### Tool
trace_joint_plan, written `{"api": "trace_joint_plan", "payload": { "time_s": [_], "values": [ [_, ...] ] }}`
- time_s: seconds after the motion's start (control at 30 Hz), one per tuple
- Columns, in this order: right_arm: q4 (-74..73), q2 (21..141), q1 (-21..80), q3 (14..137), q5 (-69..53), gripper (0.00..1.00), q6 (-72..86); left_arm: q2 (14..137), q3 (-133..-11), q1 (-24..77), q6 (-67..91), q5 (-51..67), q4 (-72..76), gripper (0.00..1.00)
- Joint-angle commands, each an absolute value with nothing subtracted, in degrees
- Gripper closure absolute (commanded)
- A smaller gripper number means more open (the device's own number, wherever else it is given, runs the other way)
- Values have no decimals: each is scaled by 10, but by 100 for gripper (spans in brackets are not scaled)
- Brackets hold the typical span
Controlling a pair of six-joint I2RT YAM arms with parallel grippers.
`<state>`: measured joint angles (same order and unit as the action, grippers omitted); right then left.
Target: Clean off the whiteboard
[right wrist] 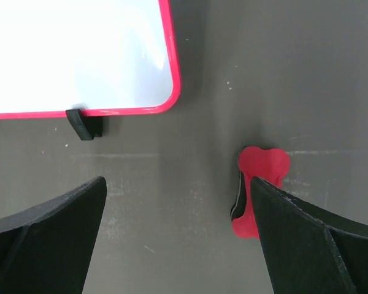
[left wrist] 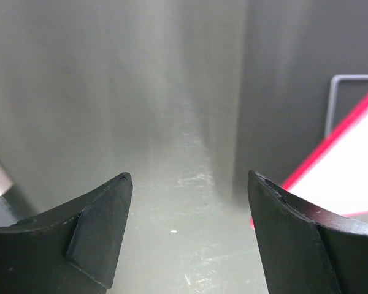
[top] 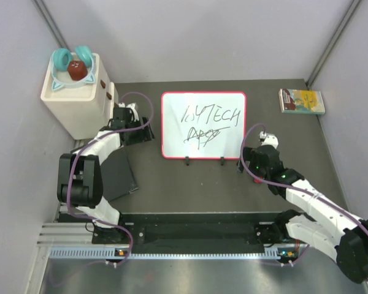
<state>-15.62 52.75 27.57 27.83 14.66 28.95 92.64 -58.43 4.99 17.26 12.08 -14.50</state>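
The red bone-shaped eraser is needed to wipe the whiteboard, so my right gripper will close on the narrow middle (top: pixel 257 179) (right wrist: pixel 251 199) of it.
The whiteboard (top: pixel 203 124) stands mid-table, red-rimmed, with black marker scribbles across it. Its corner shows in the left wrist view (left wrist: pixel 349 177), and its near right corner with a black foot (right wrist: pixel 83 124) shows in the right wrist view (right wrist: pixel 73 55). A red bone-shaped eraser (right wrist: pixel 262 168) with a black underside lies on the dark table right of that corner, partly behind my right finger. My right gripper (right wrist: pixel 176 181) is open and empty above the table by the eraser, seen also in the top view (top: pixel 250 164). My left gripper (left wrist: pixel 189 177) is open and empty beside the board's left edge (top: pixel 135 122).
A white box (top: pixel 73 101) with a tray holding teal and dark red items stands at the back left. A black flat slab (top: pixel 119 177) lies under the left arm. A small yellow-green book (top: pixel 302 101) lies at the back right. Grey walls enclose the table.
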Motion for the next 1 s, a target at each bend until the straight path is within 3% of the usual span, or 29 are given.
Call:
{"api": "trace_joint_plan", "payload": {
  "time_s": [0.0, 0.27, 0.4, 0.67, 0.7, 0.97],
  "values": [
    [-126, 527, 270, 287, 122, 1, 286, 918, -584, 48, 167, 175, -121, 20],
    [-128, 527, 270, 275, 113, 1, 279, 925, -591, 38, 191, 98, -160, 20],
    [-133, 530, 270, 272, 113, 1, 283, 902, -547, 18, 237, 157, -119, 20],
    [-132, 527, 269, 257, 83, 1, 286, 818, -325, -29, 396, 319, 207, 12],
    [-138, 526, 270, 256, 83, 1, 287, 813, -296, -29, 406, 321, 226, 1],
    [-155, 498, 270, 250, 81, 1, 285, 837, -199, -29, 463, 385, 500, 1]
  ]
}}
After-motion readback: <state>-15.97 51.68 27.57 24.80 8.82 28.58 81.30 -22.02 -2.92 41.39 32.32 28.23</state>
